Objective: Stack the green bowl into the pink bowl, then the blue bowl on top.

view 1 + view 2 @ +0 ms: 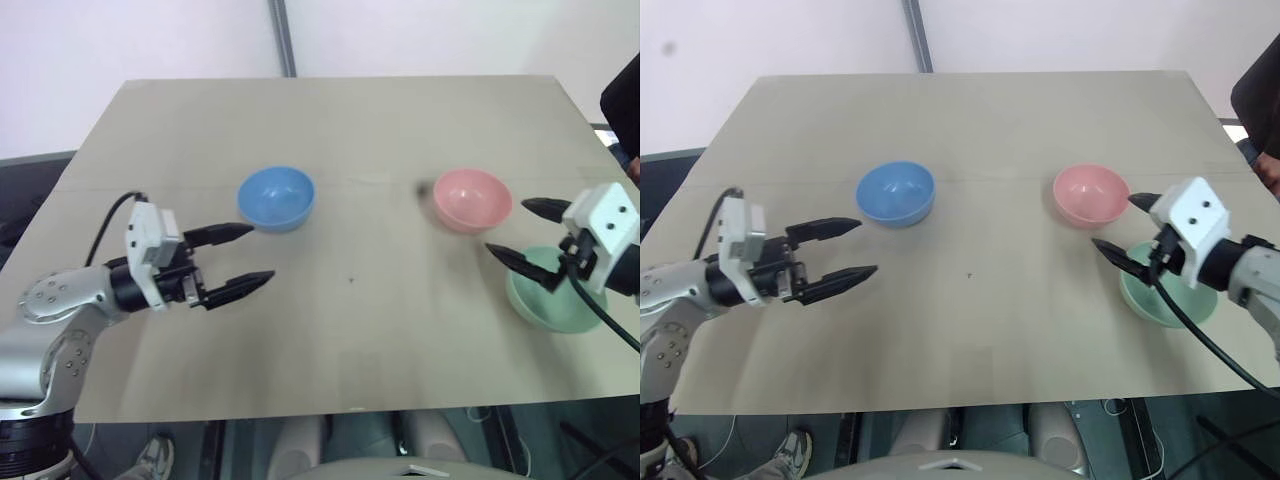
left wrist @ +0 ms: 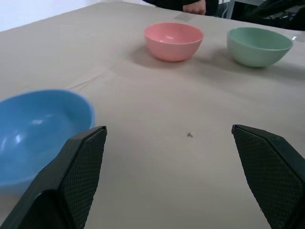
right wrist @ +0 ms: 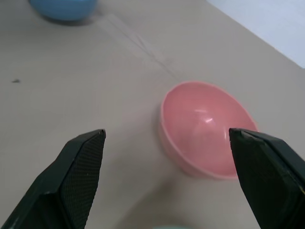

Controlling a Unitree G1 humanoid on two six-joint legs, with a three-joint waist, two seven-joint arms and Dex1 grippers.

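Observation:
Next, my right gripper needs to go to the pink bowl's near-side rim (image 1: 458,226) (image 3: 171,148), facing the front of the table, and close there.
Three bowls sit upright and apart on the tan table (image 1: 350,130). The blue bowl (image 1: 276,197) is left of centre, the pink bowl (image 1: 472,199) is to the right, and the green bowl (image 1: 545,300) lies nearer the front right, partly behind my right hand. My left gripper (image 1: 250,254) is open and empty, hovering just in front of and left of the blue bowl. Open and empty too, my right gripper (image 1: 510,230) hangs above the table between the pink and green bowls, with the pink bowl (image 3: 205,129) straight ahead of its fingers.
A person in dark clothing (image 1: 625,100) stands at the table's far right edge. A grey pole (image 1: 284,38) rises behind the table against the white wall. Bare tabletop lies between the blue and pink bowls.

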